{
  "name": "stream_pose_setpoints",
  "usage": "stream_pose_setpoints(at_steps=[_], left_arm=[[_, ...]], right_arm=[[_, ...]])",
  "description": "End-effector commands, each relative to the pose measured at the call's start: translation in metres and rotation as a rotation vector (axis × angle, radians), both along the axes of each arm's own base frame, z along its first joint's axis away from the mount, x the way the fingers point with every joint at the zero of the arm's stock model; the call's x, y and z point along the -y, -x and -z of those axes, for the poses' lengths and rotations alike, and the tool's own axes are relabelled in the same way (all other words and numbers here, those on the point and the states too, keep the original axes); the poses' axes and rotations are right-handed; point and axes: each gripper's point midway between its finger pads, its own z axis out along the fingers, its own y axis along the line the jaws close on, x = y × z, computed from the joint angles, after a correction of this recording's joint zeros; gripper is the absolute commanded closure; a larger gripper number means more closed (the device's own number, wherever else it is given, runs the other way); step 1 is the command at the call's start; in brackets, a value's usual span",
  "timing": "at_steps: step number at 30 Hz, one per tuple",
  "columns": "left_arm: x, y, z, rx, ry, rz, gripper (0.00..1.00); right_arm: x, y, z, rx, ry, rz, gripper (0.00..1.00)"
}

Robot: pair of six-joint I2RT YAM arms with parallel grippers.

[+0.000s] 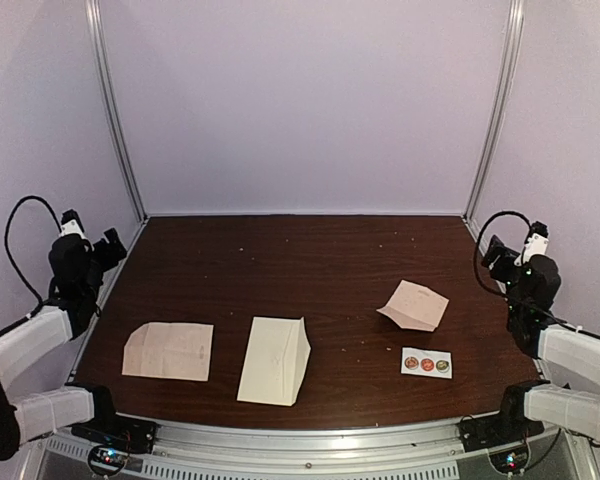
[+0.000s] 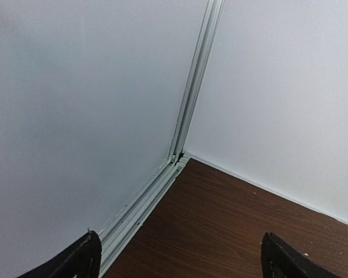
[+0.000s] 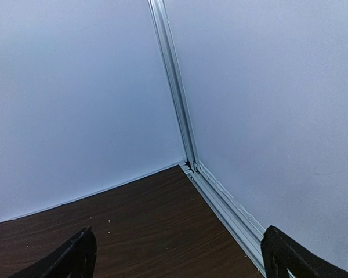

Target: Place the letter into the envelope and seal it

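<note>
The folded pinkish sheet is just behind the piece with round stickers. Next, my right gripper closes on the raised near edge (image 1: 404, 327) of that sheet.
The cream envelope (image 1: 273, 360) lies flat near the table's front, a little left of centre, its pointed flap along its right side. A flat pinkish creased sheet (image 1: 168, 351) lies to its left. A second pinkish sheet (image 1: 413, 305), folded and partly raised, lies to its right. My left gripper (image 1: 110, 248) is raised at the table's left edge, open and empty, far from the papers. My right gripper (image 1: 492, 250) is raised at the right edge, open and empty. Both wrist views show only the spread fingertips (image 2: 81, 260) (image 3: 75, 258) over bare table corners.
A small white strip of round stickers (image 1: 426, 364) lies at the front right, below the folded sheet. White walls with metal corner rails (image 1: 115, 120) (image 1: 495, 120) enclose the dark wooden table (image 1: 310, 260) on three sides.
</note>
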Motion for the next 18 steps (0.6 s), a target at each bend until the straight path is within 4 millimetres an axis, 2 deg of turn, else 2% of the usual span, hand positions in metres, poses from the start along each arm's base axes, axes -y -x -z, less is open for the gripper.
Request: stream_pose_setpoints(at_steps=[1,4,7,9,12,14,15,18], left_arm=[[0.027,0.001,-0.068,0.04,0.16,0.144,0.02],[0.064,0.0,-0.121,0.08,0.154,0.363,0.02],[0.09,-0.013,-0.145,0.01,0.092,0.491,0.02],[0.122,-0.025,-0.157,-0.047,0.025,0.573,0.02],[0.157,-0.041,-0.166,-0.097,-0.045,0.656,0.02],[0.171,-0.046,-0.179,-0.047,-0.05,0.722,0.02],[0.173,-0.048,-0.18,-0.03,-0.06,0.727,0.02],[0.162,-0.053,-0.154,-0.058,-0.092,0.672,0.02]], right_arm=[[-0.023,-0.015,-0.008,-0.041,0.023,-0.135,0.0],[-0.038,-0.024,-0.006,-0.096,0.011,-0.204,0.01],[-0.066,-0.035,-0.007,-0.148,0.009,-0.309,0.02],[-0.091,-0.044,-0.003,-0.218,0.021,-0.381,0.03],[-0.136,-0.047,0.015,-0.38,0.073,-0.477,0.07],[-0.159,-0.042,0.027,-0.46,0.107,-0.498,0.08],[-0.172,-0.036,0.034,-0.499,0.128,-0.523,0.08],[-0.205,-0.014,0.056,-0.62,0.199,-0.59,0.08]])
